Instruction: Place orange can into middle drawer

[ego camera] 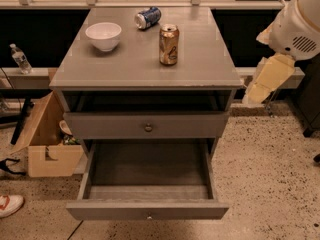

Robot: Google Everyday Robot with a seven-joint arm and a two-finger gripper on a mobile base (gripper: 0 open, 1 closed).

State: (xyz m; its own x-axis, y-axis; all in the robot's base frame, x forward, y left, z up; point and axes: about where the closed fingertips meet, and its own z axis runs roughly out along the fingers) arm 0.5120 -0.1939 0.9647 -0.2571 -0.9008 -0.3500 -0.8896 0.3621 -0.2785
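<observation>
The robot's gripper will next move to the orange can's middle (pixel 169 45), halfway up its upright body, and close there.
The orange can (pixel 169 44) stands upright on the grey cabinet top (pixel 145 64), right of centre. The middle drawer (pixel 148 209) is pulled out below, its grey inside bare. My gripper (pixel 269 80) hangs at the right edge of the view, off the cabinet's right side, at about the height of the cabinet top. It is well apart from the can and holds nothing that I can see. The white arm housing (pixel 300 26) is above it.
A white bowl (pixel 103 36) sits at the top's left and a blue-and-white can (pixel 148 18) lies on its side at the back. The knobbed drawer front (pixel 148 127) is above the open drawer. A cardboard box (pixel 47 144) stands on the floor at the left. A water bottle (pixel 20 59) stands on a ledge at the far left.
</observation>
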